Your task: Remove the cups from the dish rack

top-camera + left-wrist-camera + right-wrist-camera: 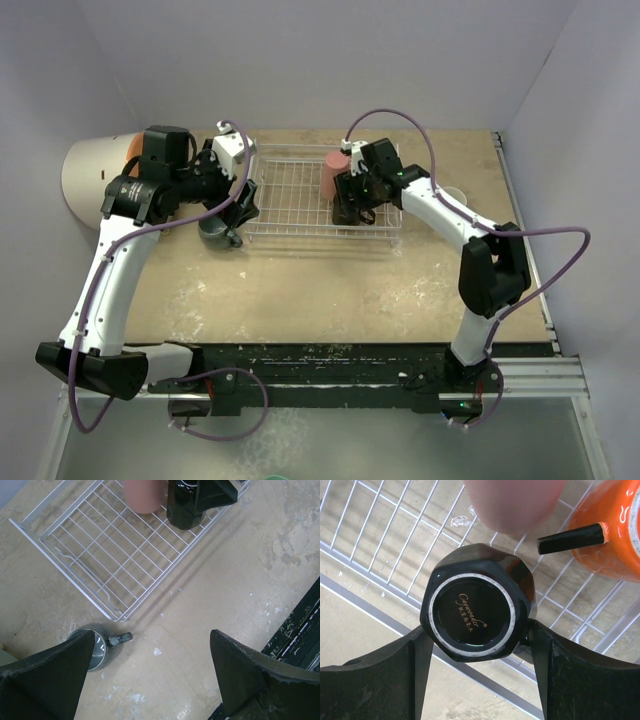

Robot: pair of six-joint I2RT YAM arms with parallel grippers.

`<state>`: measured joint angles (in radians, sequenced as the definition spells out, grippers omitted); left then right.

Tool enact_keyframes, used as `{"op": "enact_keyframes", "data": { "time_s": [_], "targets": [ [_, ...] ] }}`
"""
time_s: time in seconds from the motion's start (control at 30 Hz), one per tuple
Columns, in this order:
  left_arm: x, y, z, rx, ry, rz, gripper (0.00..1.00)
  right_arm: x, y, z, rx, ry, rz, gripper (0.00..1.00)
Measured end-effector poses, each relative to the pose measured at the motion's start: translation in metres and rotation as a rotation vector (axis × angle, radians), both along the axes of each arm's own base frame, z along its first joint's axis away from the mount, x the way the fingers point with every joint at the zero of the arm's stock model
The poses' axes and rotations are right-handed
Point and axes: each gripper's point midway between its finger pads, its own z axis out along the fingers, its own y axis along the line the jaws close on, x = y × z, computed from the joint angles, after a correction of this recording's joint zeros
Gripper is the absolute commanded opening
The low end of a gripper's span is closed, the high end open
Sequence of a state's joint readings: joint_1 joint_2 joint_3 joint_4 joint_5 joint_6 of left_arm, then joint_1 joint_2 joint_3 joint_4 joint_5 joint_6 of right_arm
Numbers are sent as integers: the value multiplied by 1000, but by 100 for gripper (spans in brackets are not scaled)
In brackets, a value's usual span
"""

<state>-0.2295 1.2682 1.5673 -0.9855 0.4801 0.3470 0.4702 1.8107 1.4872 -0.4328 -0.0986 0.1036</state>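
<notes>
The black mug's wide body is spanned by my right gripper beside the mug's handle (369, 216), so it should open and pinch the handle, keeping the mug's body clear for my left gripper.
The white wire dish rack (290, 195) lies mid-table. In it a pink tumbler (334, 173) stands upside down. Beside it, at the rack's near edge, is an upside-down black mug (472, 610). My right gripper (479, 645) is open at the black mug, one finger to each side, not yet holding it. An orange mug (612, 527) lies in the rack just beyond it. A grey-teal mug (97, 650) stands upright on the table off the rack's near left corner. My left gripper (150, 675) is open and empty above the table, its left finger over that mug.
A cream cylinder (95, 170) with an orange face stands at the far left behind the left arm. A small pale round object (455, 194) sits right of the right arm. The black base rail (350, 365) runs along the near edge.
</notes>
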Motion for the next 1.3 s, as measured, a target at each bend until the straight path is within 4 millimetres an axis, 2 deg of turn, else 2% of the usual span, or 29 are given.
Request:
{"op": "enact_keyframes", "data": {
  "time_s": [0.13, 0.3, 0.43, 0.67, 0.83, 1.03, 1.3],
  "targets": [
    [0, 0, 0, 0, 0, -1, 99, -2, 2, 1, 17, 6, 15, 88],
    [0, 0, 0, 0, 0, 0, 99, -13, 2, -4, 20, 53, 37, 98],
    [0, 0, 0, -2, 1, -2, 99, -23, 1, -7, 15, 91, 59, 99],
    [0, 0, 0, -2, 1, -2, 99, -33, -2, 1, 13, 72, 110, 85],
    [-1, -1, 0, -5, 4, 2, 99, -28, -2, 3, 12, 46, 129, 78],
    [-4, 0, 3, -7, -5, 2, 99, -17, 0, 8, 54, 12, 135, 63],
    [-5, 0, 5, -13, -8, 4, 99, -3, -4, -1, 47, 22, 169, 58]
  ]
}}
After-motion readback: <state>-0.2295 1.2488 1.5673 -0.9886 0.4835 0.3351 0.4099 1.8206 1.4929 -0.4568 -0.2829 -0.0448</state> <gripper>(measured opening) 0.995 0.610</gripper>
